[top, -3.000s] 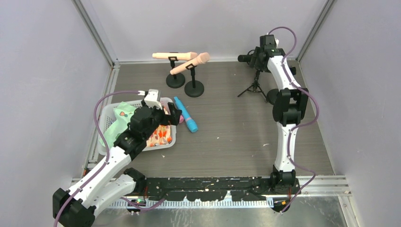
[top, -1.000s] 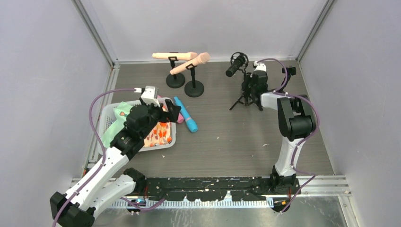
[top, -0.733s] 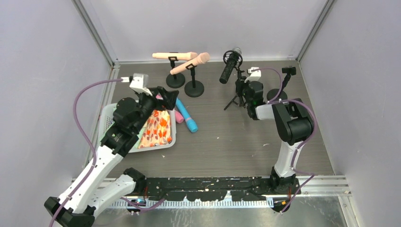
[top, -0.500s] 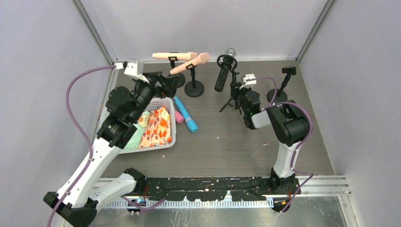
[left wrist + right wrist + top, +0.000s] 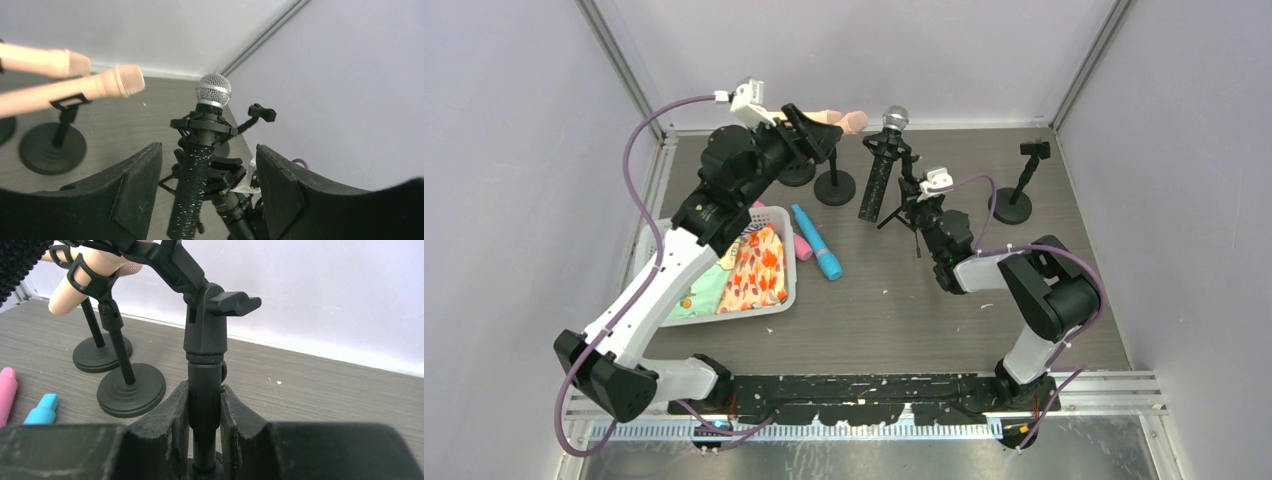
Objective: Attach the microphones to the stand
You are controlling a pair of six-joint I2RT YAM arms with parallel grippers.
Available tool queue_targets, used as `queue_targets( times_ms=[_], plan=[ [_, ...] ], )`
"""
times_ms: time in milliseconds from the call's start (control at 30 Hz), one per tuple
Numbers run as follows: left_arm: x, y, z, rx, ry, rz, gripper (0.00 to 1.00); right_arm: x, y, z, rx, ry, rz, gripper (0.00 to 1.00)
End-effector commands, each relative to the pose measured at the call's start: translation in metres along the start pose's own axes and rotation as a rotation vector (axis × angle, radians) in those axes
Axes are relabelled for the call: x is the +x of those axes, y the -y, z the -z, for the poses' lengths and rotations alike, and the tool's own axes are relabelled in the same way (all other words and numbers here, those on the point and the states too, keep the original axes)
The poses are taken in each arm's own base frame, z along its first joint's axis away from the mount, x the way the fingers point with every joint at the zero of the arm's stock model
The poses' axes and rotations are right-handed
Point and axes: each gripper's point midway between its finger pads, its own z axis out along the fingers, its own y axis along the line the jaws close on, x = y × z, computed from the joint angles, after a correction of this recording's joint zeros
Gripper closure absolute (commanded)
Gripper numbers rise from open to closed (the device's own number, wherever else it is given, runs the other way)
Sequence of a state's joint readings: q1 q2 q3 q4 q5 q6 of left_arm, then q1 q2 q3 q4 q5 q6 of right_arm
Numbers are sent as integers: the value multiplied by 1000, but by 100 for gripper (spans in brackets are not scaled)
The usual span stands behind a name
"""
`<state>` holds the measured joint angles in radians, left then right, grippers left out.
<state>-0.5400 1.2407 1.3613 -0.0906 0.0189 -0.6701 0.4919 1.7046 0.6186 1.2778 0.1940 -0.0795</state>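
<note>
I need to use my right gripper to let go of the tripod stand on the table (image 5: 901, 188) (image 5: 220, 427) next to the nearer peach microphone's round-base stand.
A black microphone (image 5: 876, 172) with a silver mesh head sits in the ring clip of a small tripod stand (image 5: 902, 208). My right gripper (image 5: 914, 205) is shut on that stand's post (image 5: 205, 385). My left gripper (image 5: 829, 138) hangs open just left of the microphone (image 5: 199, 165), which shows between and beyond its fingers (image 5: 140, 190), untouched. Two peach microphones (image 5: 75, 90) (image 5: 35, 57) rest in clips on round-base stands (image 5: 834, 187). A blue microphone (image 5: 817, 243) lies flat on the table.
A white basket (image 5: 776, 300) with patterned cloths stands at the left. A pink object (image 5: 802, 247) lies beside the blue microphone. An empty round-base stand (image 5: 1017, 185) is at the back right. Walls close in the back and both sides.
My left arm swung from the basket up to the back, near the black microphone, and its jaws narrowed somewhat. My right arm carried the tripod stand with that microphone leftward toward the middle.
</note>
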Motion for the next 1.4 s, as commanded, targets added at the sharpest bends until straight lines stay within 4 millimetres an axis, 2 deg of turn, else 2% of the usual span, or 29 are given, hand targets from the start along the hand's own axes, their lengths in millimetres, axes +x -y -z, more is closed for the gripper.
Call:
queue_targets(
  times_ms=[0, 267, 467, 700, 1000, 1167, 1367],
  plan=[
    [-9, 31, -6, 33, 57, 205, 30, -73, 4, 0, 46, 223, 26, 99],
    [7, 33, -17, -102, 38, 404, 27, -98, 5, 4, 64, 276, 34, 99],
    [26, 28, -34, -134, 10, 487, 32, -116, 1, 10, 54, 313, 60, 99],
    [40, 41, -54, -84, -44, 538, 36, -123, 0, 13, 51, 328, 80, 99],
    [46, 43, -60, -69, -56, 556, 41, -123, -5, 12, 30, 328, 110, 99],
    [51, 41, -63, -75, -67, 553, 52, -120, -6, 10, 27, 324, 127, 99],
    [56, 36, -68, -88, -72, 518, 74, -114, -10, 2, 19, 313, 137, 98]
  ],
)
